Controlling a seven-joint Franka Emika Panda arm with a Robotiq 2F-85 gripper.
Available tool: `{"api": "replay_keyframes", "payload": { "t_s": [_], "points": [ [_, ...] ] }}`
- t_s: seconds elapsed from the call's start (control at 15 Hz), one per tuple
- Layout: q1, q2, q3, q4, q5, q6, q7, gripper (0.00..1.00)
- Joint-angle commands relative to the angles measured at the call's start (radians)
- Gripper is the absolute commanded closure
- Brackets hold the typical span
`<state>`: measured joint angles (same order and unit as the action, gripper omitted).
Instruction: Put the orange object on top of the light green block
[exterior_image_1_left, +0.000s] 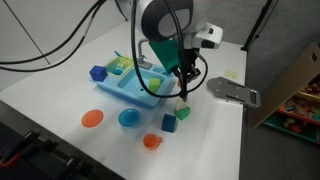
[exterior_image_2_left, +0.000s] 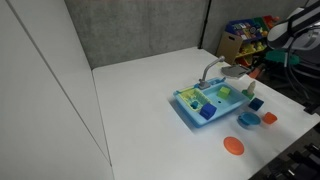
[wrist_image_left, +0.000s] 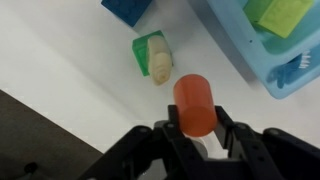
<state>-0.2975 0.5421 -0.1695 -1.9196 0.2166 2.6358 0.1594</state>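
Note:
Next, my gripper lets go of the orange object on top of the light green block inside the blue tray (exterior_image_1_left: 156, 82) (wrist_image_left: 281, 13).
My gripper (wrist_image_left: 195, 128) is shut on the orange object (wrist_image_left: 193, 103), a small orange cylinder-like chunk that sticks out between the fingers. A green block (wrist_image_left: 150, 52) with a cream, bottle-shaped piece on it lies on the white table just ahead and to the left of the held piece, apart from it. In both exterior views the gripper (exterior_image_1_left: 185, 88) (exterior_image_2_left: 250, 88) hovers just above this block (exterior_image_1_left: 183, 110) (exterior_image_2_left: 257, 103), beside the blue tray. The orange piece is too small to make out in the exterior views.
A blue tray (exterior_image_1_left: 125, 90) (wrist_image_left: 262, 62) holds a yellow-green block (wrist_image_left: 283, 12) and a blue cube. Another blue cube (exterior_image_1_left: 169, 124) (wrist_image_left: 128, 8) sits near the green block. An orange plate (exterior_image_1_left: 92, 118), blue cup (exterior_image_1_left: 128, 118), orange cup (exterior_image_1_left: 151, 141) and grey device (exterior_image_1_left: 235, 93) lie around.

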Motion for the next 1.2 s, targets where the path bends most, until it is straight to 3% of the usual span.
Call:
{"api": "replay_keyframes", "payload": {
  "t_s": [0.0, 0.53, 1.13],
  "points": [
    [0.002, -0.116, 0.019, -0.076, 0.023, -0.001, -0.032, 0.86],
    [0.082, -0.216, 0.040, -0.152, -0.027, -0.133, -0.048, 0.86],
    [0.216, -0.129, 0.016, -0.075, -0.206, -0.259, 0.067, 0.86]
  ]
}}
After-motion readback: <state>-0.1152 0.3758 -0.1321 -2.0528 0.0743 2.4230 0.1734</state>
